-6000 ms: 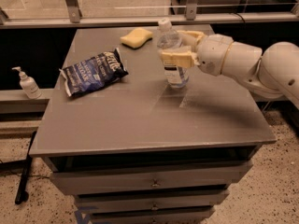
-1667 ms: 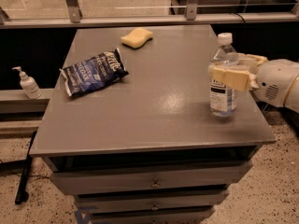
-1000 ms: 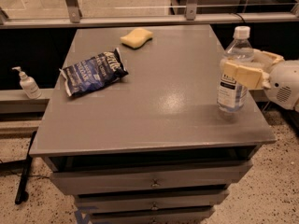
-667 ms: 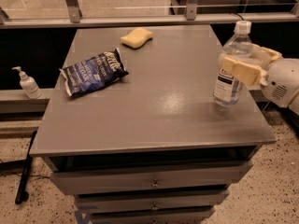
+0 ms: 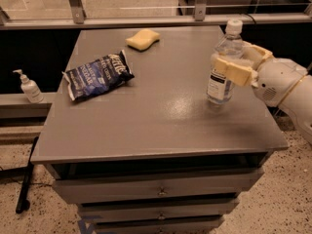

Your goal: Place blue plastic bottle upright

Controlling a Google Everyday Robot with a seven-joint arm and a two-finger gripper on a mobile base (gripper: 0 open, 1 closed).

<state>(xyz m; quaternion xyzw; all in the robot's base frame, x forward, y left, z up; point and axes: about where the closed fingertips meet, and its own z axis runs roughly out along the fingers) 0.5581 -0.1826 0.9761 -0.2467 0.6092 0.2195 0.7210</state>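
The robot's gripper should set the clear plastic bottle upright on the grey table, a little nearer the dark blue snack bag point(image 5: 203, 103).
The plastic bottle point(image 5: 222, 77), clear with a white cap and a pale label, is held upright over the right side of the grey table point(image 5: 161, 116). Its base looks to be just above the tabletop. My gripper point(image 5: 230, 58) reaches in from the right and is shut around the bottle's upper body. One tan finger point(image 5: 234, 71) lies across the front of the bottle; the other is behind it.
A dark blue snack bag point(image 5: 96, 76) lies at the table's left. A yellow sponge point(image 5: 143, 38) lies at the back. A small white pump bottle point(image 5: 28, 87) stands on a ledge left of the table. Drawers sit below the tabletop. A glass barrier runs behind it.
The gripper carried the bottle from the table's middle to the right side. In the last second the bottle shifted slightly left.
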